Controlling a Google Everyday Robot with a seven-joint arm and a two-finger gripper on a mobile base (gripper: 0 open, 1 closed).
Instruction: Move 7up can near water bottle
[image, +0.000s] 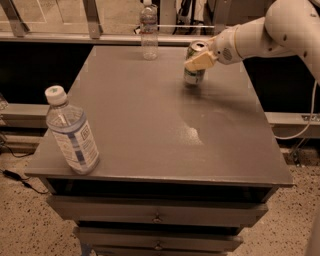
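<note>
My gripper needs to let go of the 7up can on the grey table (166, 64), next to the slim water bottle.
The 7up can (194, 74), silver and green, is upright at the far right of the grey table (150, 125). My gripper (201, 59) comes in from the right and is shut on the can's upper part, with a cream finger (199, 62) across its front. I cannot tell whether the can rests on the table or hangs just above it. The slim water bottle (149, 31) stands upright at the table's far edge, a short way left of the can.
A bulkier clear bottle (72, 134) with a white cap and a blue-and-white label stands at the near left corner. A railing (95, 20) runs behind the table. Drawers (157, 216) sit below the front edge. My white arm (280, 30) reaches over the right side.
</note>
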